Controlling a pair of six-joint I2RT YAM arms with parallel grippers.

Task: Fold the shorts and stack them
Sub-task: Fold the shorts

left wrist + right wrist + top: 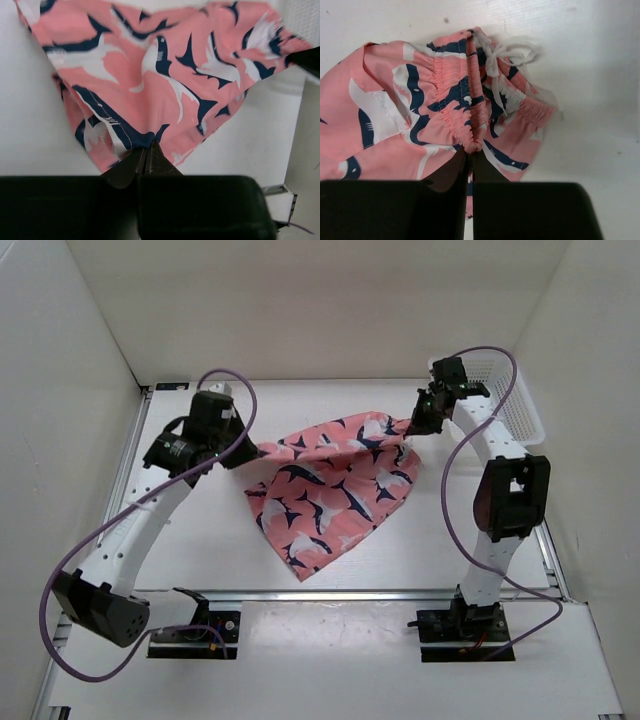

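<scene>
I will lay the shorts' upper leg over the lower leg with my left gripper, as the lower leg slants toward the front, then grip the hem end point(273, 533) and pull it straight.
The salmon-pink shark-print shorts point(335, 485) hang stretched between my two grippers over the table's middle, their lower part draping down onto the table. My left gripper point(252, 452) is shut on the left corner of the fabric; in the left wrist view the shorts point(165, 75) spread away from the pinched hem at my gripper point(146, 149). My right gripper point(414, 427) is shut on the elastic waistband; in the right wrist view the shorts point(430, 115) bunch at my gripper point(471, 149), with the white drawstring point(505, 52) beyond.
A white mesh basket point(512, 400) stands at the back right, just behind the right arm. White walls close in the table on three sides.
</scene>
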